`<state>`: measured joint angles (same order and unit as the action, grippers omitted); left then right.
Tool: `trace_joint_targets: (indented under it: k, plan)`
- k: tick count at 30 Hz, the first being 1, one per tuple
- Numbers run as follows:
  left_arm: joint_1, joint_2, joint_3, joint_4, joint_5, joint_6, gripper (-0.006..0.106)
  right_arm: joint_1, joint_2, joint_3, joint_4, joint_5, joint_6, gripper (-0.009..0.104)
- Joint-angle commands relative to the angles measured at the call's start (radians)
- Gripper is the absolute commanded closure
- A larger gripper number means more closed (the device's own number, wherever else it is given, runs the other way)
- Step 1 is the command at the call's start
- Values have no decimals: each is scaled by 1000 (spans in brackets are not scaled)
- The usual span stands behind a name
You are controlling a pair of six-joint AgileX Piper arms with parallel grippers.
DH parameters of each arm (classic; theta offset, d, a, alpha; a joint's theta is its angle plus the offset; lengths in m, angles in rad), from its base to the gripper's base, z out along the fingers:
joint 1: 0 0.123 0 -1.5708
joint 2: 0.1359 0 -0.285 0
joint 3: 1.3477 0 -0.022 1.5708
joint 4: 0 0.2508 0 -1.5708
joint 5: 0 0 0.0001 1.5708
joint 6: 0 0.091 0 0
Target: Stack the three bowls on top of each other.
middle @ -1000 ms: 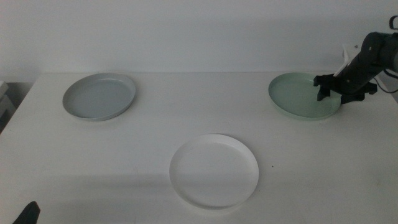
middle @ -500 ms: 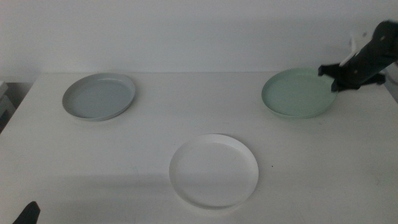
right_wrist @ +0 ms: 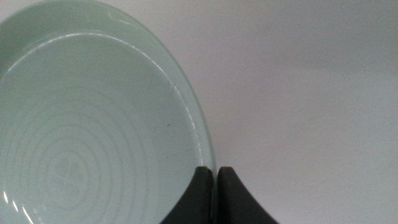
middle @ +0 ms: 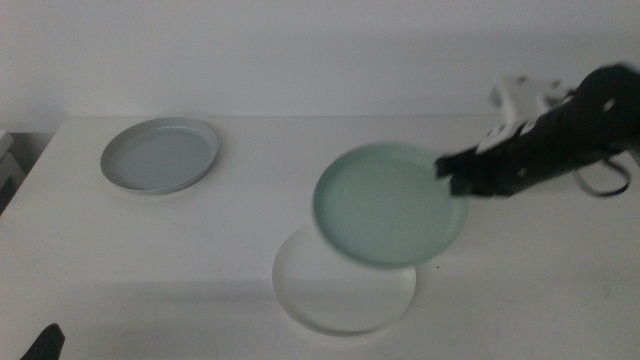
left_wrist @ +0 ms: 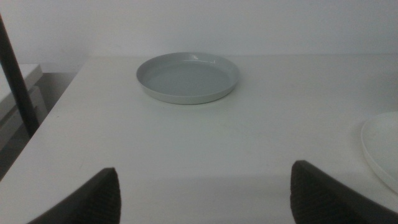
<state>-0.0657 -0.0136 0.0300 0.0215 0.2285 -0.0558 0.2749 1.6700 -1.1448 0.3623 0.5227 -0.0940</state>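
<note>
The mint green plate is in my right gripper now. Next, I let go of it on the white plate (middle: 343,274), so that it is stacked there.
My right gripper (middle: 450,175) is shut on the right rim of the mint green plate (middle: 388,203) and holds it tilted in the air, just above and behind the white plate (middle: 345,290). In the right wrist view the green plate (right_wrist: 87,124) fills the left of the picture and its rim is pinched by my right gripper (right_wrist: 215,174). The grey-blue plate (middle: 159,155) sits on the table at the far left; it also shows in the left wrist view (left_wrist: 188,77). My left gripper (left_wrist: 205,186) is open and empty, low near the table's front left corner.
The white table (middle: 150,250) ends at its left edge, where a dark gap and a pale shelf (middle: 8,165) show. A white wall stands behind the table. A dark pole (left_wrist: 17,81) stands beside the table in the left wrist view.
My right gripper has lifted the green plate from the far right of the table and carried it left and forward, over the white plate. The left arm has not moved.
</note>
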Motion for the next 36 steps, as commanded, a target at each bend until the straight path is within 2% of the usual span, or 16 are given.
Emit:
trace_joint_targets:
  k: [1, 10, 24, 28, 33, 36]
  plan:
    - [-2, -14, 6, -1, -78, -8, 10, 51, -51, 24, 9, -98, -11, 95]
    - [-2, -14, 6, -1, -78, -8, 10, 173, -41, 128, 31, -281, 11, 95]
    - [-2, -14, 6, -1, -78, -8, 10, 180, 32, 128, 51, -295, 7, 93]
    - [-2, -14, 6, -1, -78, -8, 10, 180, 40, 128, 51, -289, -7, 82]
    - [-2, -14, 6, -1, -78, -8, 10, 180, 29, 125, 52, -278, -8, 59]
    - [-2, -14, 6, -1, -78, -8, 10, 180, -30, 122, 39, -214, -8, 47]
